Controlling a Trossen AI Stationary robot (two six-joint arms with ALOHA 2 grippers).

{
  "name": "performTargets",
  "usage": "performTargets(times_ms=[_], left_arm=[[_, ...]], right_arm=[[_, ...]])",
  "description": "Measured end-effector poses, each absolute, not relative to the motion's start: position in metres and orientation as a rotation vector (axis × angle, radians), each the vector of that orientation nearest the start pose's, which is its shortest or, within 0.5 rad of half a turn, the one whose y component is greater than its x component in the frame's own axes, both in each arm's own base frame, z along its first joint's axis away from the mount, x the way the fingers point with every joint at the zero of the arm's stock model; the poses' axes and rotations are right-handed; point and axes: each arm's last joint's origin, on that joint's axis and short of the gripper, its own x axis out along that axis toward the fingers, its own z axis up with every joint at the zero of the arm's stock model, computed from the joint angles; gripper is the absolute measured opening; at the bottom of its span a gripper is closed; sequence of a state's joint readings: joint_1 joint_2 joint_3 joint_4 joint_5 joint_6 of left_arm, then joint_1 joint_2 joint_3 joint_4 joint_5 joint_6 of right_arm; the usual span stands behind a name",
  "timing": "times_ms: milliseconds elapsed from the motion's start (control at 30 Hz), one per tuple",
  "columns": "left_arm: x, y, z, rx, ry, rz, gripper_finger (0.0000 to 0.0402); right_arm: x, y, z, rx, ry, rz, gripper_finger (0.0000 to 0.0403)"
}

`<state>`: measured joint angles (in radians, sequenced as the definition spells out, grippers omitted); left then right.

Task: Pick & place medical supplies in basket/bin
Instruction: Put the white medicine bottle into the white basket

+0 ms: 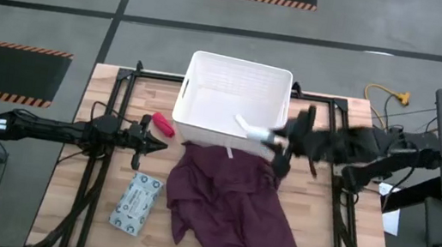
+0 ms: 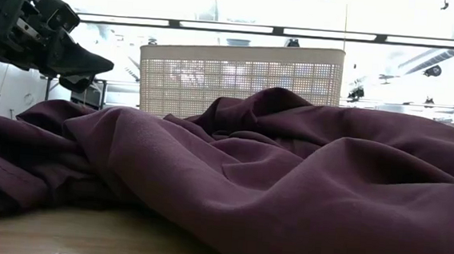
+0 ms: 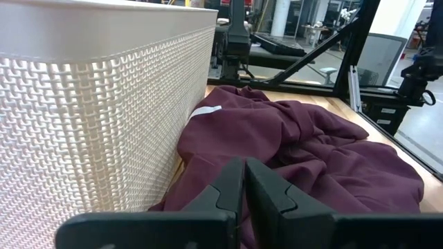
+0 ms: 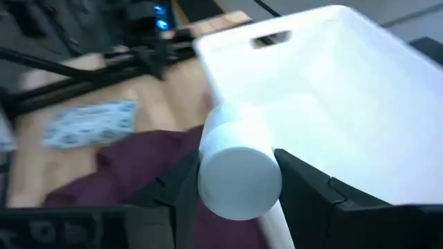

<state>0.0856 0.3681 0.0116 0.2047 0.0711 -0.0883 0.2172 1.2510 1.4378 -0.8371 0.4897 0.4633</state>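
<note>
The robot's right gripper should release the small white bottle on the white lattice basket's bottom, towards its near side point(image 1: 244, 121) point(image 4: 315, 169).
My right gripper point(image 1: 264, 136) is shut on the small white round bottle point(image 1: 251, 129), held up over the near wall of the white lattice basket point(image 1: 235, 86). My left gripper point(image 1: 146, 140) hangs shut left of the maroon cloth point(image 1: 231, 203), touching nothing; the red oblong tube point(image 1: 160, 124) lies on the table just beyond it, by the basket's left near corner. The flat pale patterned packet point(image 1: 136, 204) lies on the table left of the cloth. A white stick shows in the basket. In the left wrist view the shut fingers point(image 3: 246, 190) point along the basket wall point(image 3: 104, 117). My right gripper holds the white bottle by its round body point(image 4: 211, 142), pinched between the two fingers point(image 4: 304, 183), one on each side. The bottle is lifted clear and lies across the hold, one flat end point(image 4: 239, 178) facing the wrist camera. Below it is the basket's inside point(image 4: 332, 90).
The maroon cloth is heaped over the table's middle and near part, up against the basket's near wall, and fills the low view point(image 2: 272, 170). Black frame rails point(image 1: 97, 175) run along both table sides. Bare wood shows around the packet point(image 4: 90, 124).
</note>
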Motion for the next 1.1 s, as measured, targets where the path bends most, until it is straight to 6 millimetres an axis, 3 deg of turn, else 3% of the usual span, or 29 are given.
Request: performTargets(times_ms=[200, 367, 500, 667, 1100], left_arm=[[0.119, 0.008, 0.155, -0.1, 0.151, 0.021, 0.0], [0.119, 0.008, 0.155, -0.1, 0.15, 0.021, 0.0], [0.119, 0.008, 0.155, -0.1, 0.15, 0.021, 0.0], [0.119, 0.008, 0.155, -0.1, 0.151, 0.021, 0.0], [0.119, 0.008, 0.155, -0.1, 0.151, 0.021, 0.0]], right_arm=[[0.252, -0.027, 0.394, 0.179, 0.671, -0.45, 0.0156], [0.267, -0.087, 0.37, 0.226, 0.78, -0.515, 0.0157], [0.278, -0.124, 0.344, 0.287, 0.874, -0.533, 0.0157], [0.3, -0.146, 0.317, 0.222, 1.003, -0.47, 0.0157], [0.349, -0.184, 0.27, 0.121, 1.288, -0.343, 0.016]])
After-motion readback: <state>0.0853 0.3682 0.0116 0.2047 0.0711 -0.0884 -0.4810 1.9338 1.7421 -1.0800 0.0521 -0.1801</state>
